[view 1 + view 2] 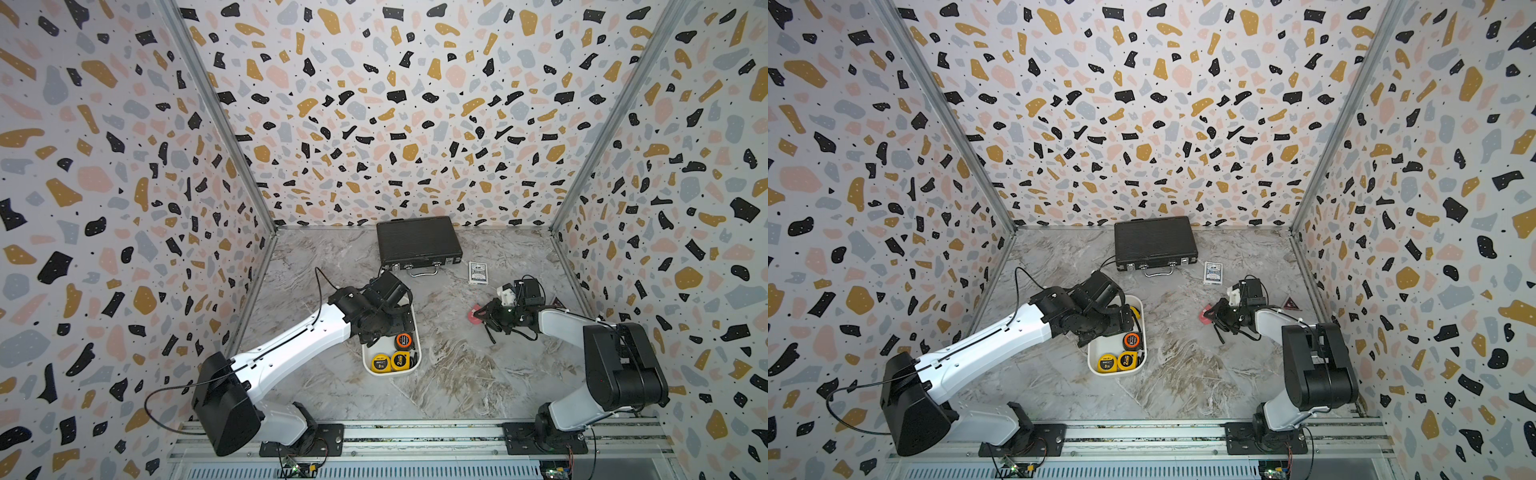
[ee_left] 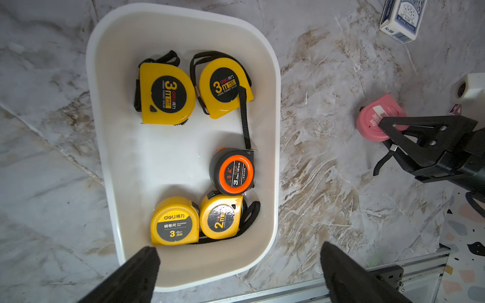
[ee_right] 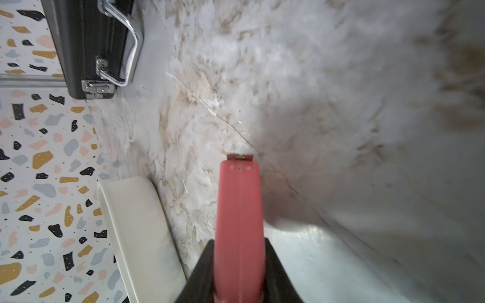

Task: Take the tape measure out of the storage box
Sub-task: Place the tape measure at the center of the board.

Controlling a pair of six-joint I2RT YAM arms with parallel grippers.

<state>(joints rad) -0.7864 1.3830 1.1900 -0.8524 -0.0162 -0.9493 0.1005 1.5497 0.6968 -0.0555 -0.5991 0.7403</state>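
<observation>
The orange-and-black tape measure is next: my left gripper needs to reach down into the storage box and close around the black body (image 1: 402, 341) (image 2: 232, 171) of it.
The storage box (image 2: 275, 78) is a shallow white tub left of the table's middle, seen in both top views (image 1: 417, 357) (image 1: 1144, 353). Inside it lie several yellow tape measures (image 2: 168, 94) and an orange-and-black one (image 2: 233, 171). My left gripper (image 2: 239, 249) hangs open above the box's near end with nothing between its fingers. A pink tape measure (image 3: 238, 210) stands outside the box to its right (image 1: 473, 312). My right gripper (image 3: 239, 251) is shut on it, one jaw pressed on each flat side. Whether it rests on the table or hangs just above it cannot be told.
A black ribbed briefcase (image 1: 417, 243) lies shut at the back of the table. A boxed deck of cards (image 1: 476, 272) lies just right of it. A small red triangular piece (image 1: 555, 301) sits by the right wall. Aluminium rails (image 1: 415, 436) run along the front edge.
</observation>
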